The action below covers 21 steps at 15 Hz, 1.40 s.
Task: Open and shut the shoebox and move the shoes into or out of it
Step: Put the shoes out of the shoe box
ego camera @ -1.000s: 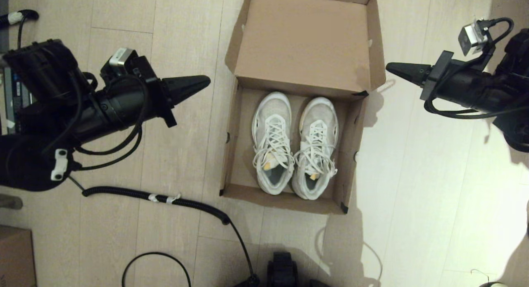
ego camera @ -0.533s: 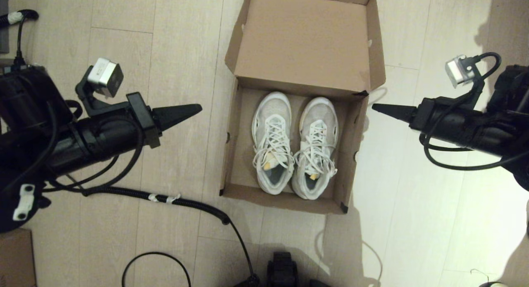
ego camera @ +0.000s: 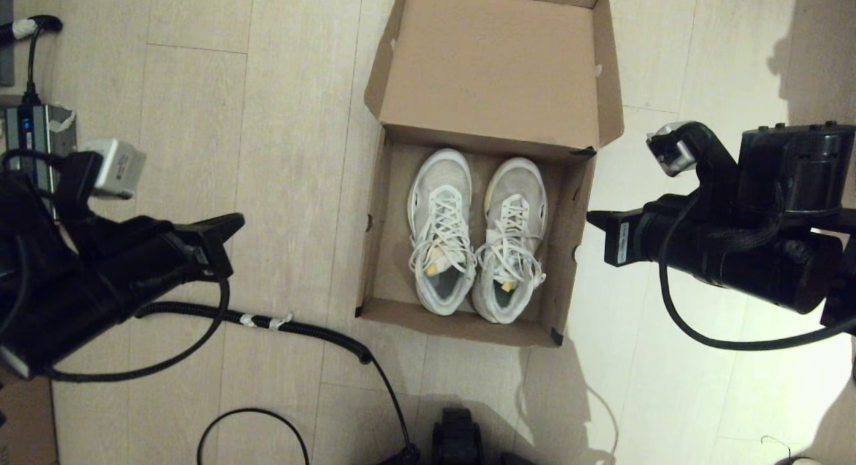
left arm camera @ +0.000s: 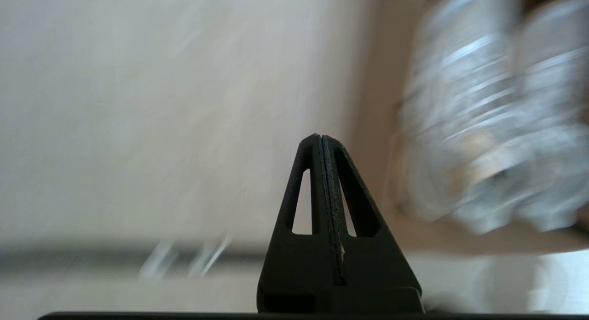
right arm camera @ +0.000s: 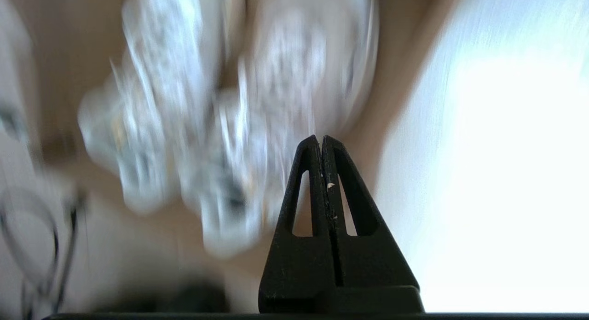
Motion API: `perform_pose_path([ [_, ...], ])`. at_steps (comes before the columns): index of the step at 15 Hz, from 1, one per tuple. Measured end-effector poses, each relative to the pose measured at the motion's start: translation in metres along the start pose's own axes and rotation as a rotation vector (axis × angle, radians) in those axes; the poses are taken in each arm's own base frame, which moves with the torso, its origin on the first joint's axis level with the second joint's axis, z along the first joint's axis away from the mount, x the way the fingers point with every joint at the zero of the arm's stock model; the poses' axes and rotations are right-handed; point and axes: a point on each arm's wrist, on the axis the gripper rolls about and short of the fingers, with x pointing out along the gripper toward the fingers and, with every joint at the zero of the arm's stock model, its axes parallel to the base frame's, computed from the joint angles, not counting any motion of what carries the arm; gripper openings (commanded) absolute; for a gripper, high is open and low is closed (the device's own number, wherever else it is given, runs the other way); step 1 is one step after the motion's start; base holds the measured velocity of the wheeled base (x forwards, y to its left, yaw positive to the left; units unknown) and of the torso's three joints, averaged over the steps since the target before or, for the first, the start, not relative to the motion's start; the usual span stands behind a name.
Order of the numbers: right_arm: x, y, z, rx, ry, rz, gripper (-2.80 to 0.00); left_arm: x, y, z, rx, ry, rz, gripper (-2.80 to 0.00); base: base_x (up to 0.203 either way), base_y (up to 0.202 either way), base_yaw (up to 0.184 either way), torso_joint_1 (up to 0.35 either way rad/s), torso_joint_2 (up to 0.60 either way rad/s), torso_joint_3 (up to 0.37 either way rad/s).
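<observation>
The robot's right gripper should close on the touching sides of the white shoes (ego camera: 475, 281) (right arm camera: 185, 164) at their openings near the heels, because that grips the pair together.
The brown shoebox (ego camera: 378, 251) lies open on the floor, its flap lid (ego camera: 491, 63) folded back on the far side. Two white lace-up shoes (ego camera: 476, 241) sit side by side inside it, heels toward me. My left gripper (ego camera: 235, 221) is shut and empty, well to the left of the box above the floor. My right gripper (ego camera: 592, 217) is shut and empty, just outside the box's right wall. Both wrist views show the shoes (left arm camera: 487, 126) (right arm camera: 221, 126) blurred beyond each gripper's (left arm camera: 320, 136) (right arm camera: 320, 138) closed tip.
A coiled black cable (ego camera: 267, 321) runs across the floor in front of the box's left side. A grey power unit (ego camera: 33, 134) sits at the far left. A smaller brown carton's corner (ego camera: 20, 431) shows at the bottom left. Black base parts (ego camera: 458, 438) stand at the bottom centre.
Both arms have swung toward me. The left gripper pulled back left, away from the box. The right gripper moved from beside the lid to beside the box's right wall.
</observation>
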Motion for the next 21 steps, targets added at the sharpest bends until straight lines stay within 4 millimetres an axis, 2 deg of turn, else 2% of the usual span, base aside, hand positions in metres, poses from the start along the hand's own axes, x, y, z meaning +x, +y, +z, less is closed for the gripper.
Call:
perform_pose_path([
  [2, 0.001, 0.003, -0.009, 0.0, 0.096, 0.005, -2.8, -0.011, 0.005, -0.012, -0.011, 0.044, 0.055, -2.8, 0.0, 0.0, 0.0, 0.0, 0.0, 0.0],
  [4, 0.015, 0.009, -0.009, 0.033, 0.088, 0.017, -2.8, -0.016, 0.009, -0.018, -0.064, 0.061, 0.081, -2.8, 0.0, 0.0, 0.0, 0.0, 0.0, 0.0],
  [6, 0.031, 0.025, -0.013, 0.111, 0.087, 0.057, -2.8, -0.017, 0.015, -0.019, -0.12, 0.063, 0.111, -2.8, 0.0, 0.0, 0.0, 0.0, 0.0, 0.0],
  [7, 0.037, 0.038, -0.019, 0.145, 0.106, 0.087, 0.0, -0.017, 0.018, -0.02, -0.129, 0.066, 0.129, -2.8, 0.0, 0.0, 0.0, 0.0, 0.0, 0.0],
  [12, 0.057, 0.069, -0.027, 0.152, 0.134, 0.107, 0.0, -0.02, 0.033, -0.025, -0.135, 0.077, 0.204, -2.8, 0.0, 0.0, 0.0, 0.0, 0.0, 0.0],
  [16, 0.066, 0.091, -0.037, 0.121, 0.156, 0.119, 0.0, -0.022, 0.035, -0.023, -0.13, 0.067, 0.247, -2.8, 0.0, 0.0, 0.0, 0.0, 0.0, 0.0],
  [21, 0.085, 0.104, -0.058, 0.049, 0.203, 0.117, 0.0, -0.024, 0.035, -0.023, -0.129, 0.063, 0.252, -2.8, 0.0, 0.0, 0.0, 0.0, 0.0, 0.0],
])
